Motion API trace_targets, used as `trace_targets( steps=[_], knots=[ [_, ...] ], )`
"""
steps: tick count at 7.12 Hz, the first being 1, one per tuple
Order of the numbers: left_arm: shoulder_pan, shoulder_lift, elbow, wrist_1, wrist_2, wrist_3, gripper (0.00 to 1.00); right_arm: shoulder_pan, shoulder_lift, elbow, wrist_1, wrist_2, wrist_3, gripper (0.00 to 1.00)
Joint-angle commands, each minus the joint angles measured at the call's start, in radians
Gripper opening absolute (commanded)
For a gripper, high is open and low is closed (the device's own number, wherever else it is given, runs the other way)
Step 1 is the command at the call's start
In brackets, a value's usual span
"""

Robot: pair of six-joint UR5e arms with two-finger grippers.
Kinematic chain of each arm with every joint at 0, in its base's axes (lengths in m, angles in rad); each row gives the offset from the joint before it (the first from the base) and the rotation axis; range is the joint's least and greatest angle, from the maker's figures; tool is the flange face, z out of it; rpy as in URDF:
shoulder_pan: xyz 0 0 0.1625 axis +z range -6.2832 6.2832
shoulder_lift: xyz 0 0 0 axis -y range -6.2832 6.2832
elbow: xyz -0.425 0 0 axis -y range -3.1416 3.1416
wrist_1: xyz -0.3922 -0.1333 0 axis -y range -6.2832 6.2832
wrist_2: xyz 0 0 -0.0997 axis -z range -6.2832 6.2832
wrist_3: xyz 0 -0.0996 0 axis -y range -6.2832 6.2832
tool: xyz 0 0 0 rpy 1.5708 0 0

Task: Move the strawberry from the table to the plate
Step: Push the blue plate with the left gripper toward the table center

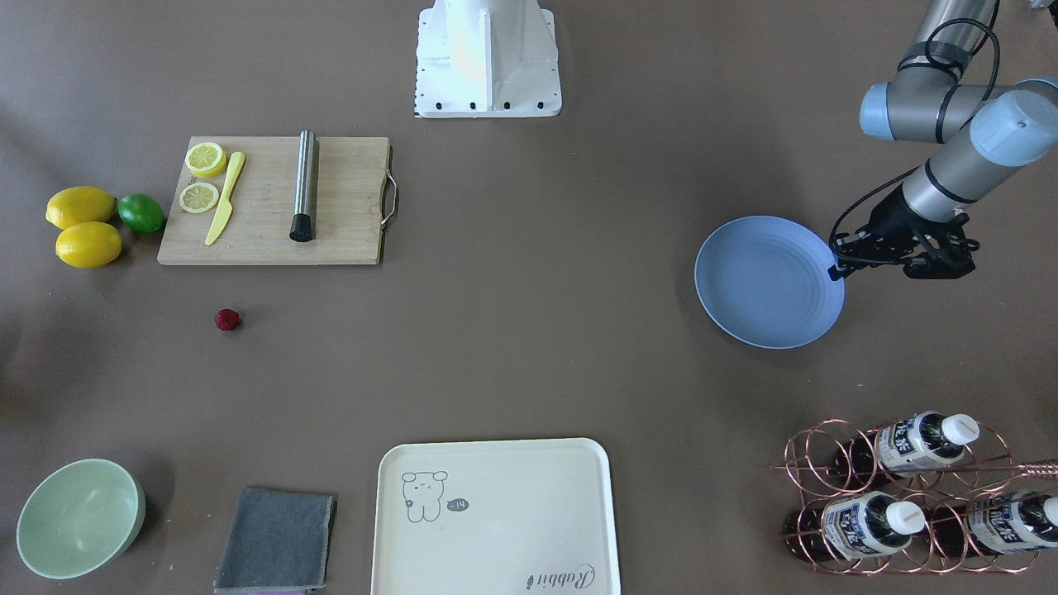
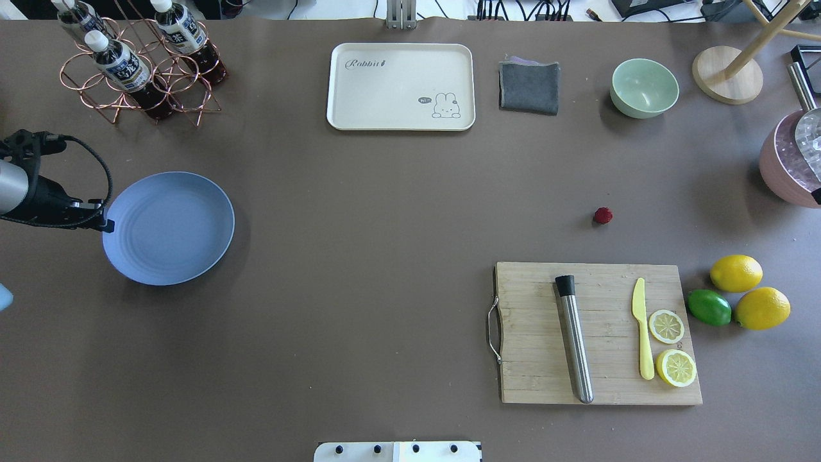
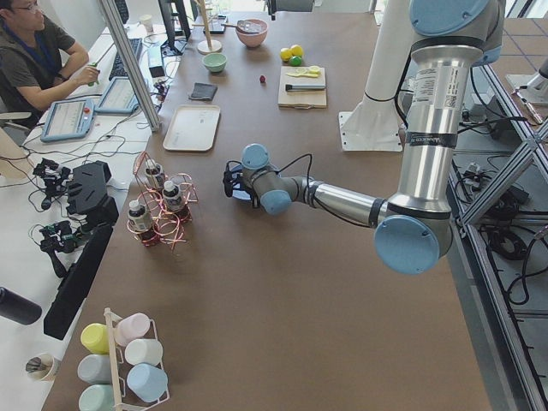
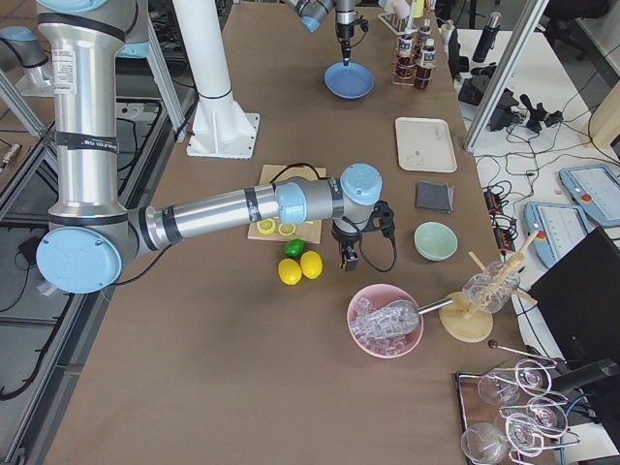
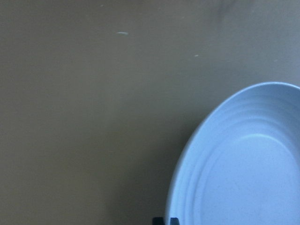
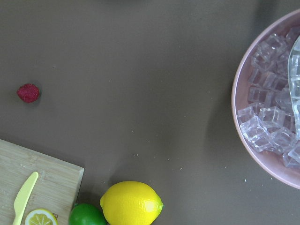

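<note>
Next, I set the blue-grey plate on the bare table (image 1: 477,253) beside the cutting board's metal handle with my left gripper.
The strawberry (image 1: 227,319) (image 2: 602,215) is a small dark red berry lying alone on the brown table (image 2: 385,256), just beyond the cutting board. In the right wrist view the strawberry (image 6: 28,93) shows at the left edge. The blue-grey plate (image 1: 769,281) (image 2: 168,228) (image 5: 248,164) is bare, held by its rim in my left gripper. My left gripper (image 1: 836,271) (image 2: 108,225) (image 5: 165,220) is at the plate's outer rim, fingertips close together, shut. My right gripper (image 4: 349,260) hangs over the table near the lemons; I cannot tell whether it is open.
A wooden cutting board (image 2: 532,333) carries a metal rod, a yellow knife and lemon slices. Two lemons (image 2: 736,273) and a lime (image 2: 709,307) lie beside it. A pink bowl of ice (image 2: 779,170), green bowl (image 2: 644,88), grey cloth (image 2: 529,86), cream tray (image 2: 397,86) and bottle rack (image 2: 138,70) line the edges.
</note>
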Motion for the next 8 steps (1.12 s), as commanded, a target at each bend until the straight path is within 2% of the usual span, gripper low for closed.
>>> trace_targets(
  steps=[1, 3, 4, 8],
  knots=[
    [0.147, -0.161, -0.098, 0.196, 0.128, -0.184, 0.0, -0.01, 0.027, -0.006, -0.001, 0.0, 0.0, 1.0],
    [0.339, -0.278, -0.094, 0.236, 0.287, -0.313, 0.0, -0.041, 0.058, -0.007, -0.001, 0.002, 0.093, 1.0],
    [0.406, -0.356, -0.047, 0.23, 0.382, -0.359, 0.0, -0.047, 0.071, -0.009, -0.001, 0.009, 0.13, 1.0],
    [0.445, -0.378, 0.017, 0.144, 0.397, -0.4, 0.0, -0.095, 0.139, -0.015, -0.001, 0.026, 0.16, 1.0]
  ],
)
